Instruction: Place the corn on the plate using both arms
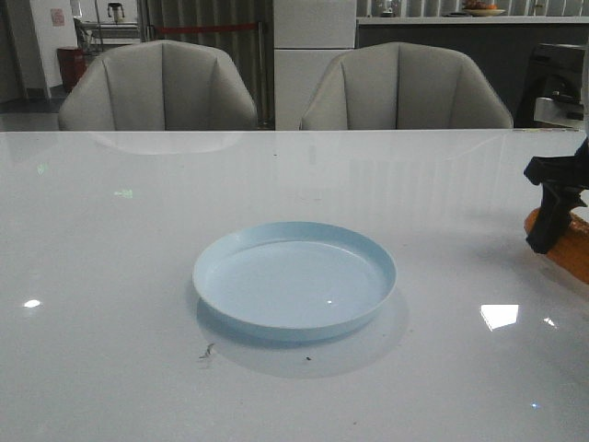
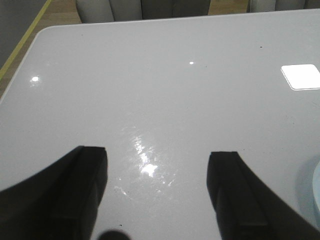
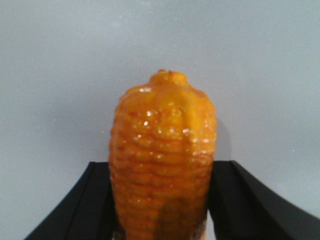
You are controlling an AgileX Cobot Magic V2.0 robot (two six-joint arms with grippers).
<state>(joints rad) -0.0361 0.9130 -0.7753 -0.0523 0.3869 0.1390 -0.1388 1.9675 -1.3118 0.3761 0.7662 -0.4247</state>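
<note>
Next, my right gripper releases the orange corn on the pale blue plate's middle point(image 1: 304, 257), a little toward the grey chairs.
The orange corn point(image 3: 162, 150) sits between the two black fingers of my right gripper point(image 3: 160, 167), with both fingers pressed against its sides and its tapered end pointing away from the wrist. In the front view the right gripper point(image 1: 550, 226) grips the corn point(image 1: 572, 247) at the table's far right edge, low over the surface. The pale blue plate point(image 1: 294, 281) lies empty at the table's middle, well left of the corn. My left gripper point(image 2: 157, 155) is open and empty over bare table. It does not show in the front view.
The table point(image 1: 110, 276) is white and glossy with light reflections. Two grey chairs point(image 1: 156, 87) stand behind its far edge. A sliver of the plate's rim point(image 2: 316, 192) shows in the left wrist view. The table's corner point(image 2: 42, 32) is also in that view.
</note>
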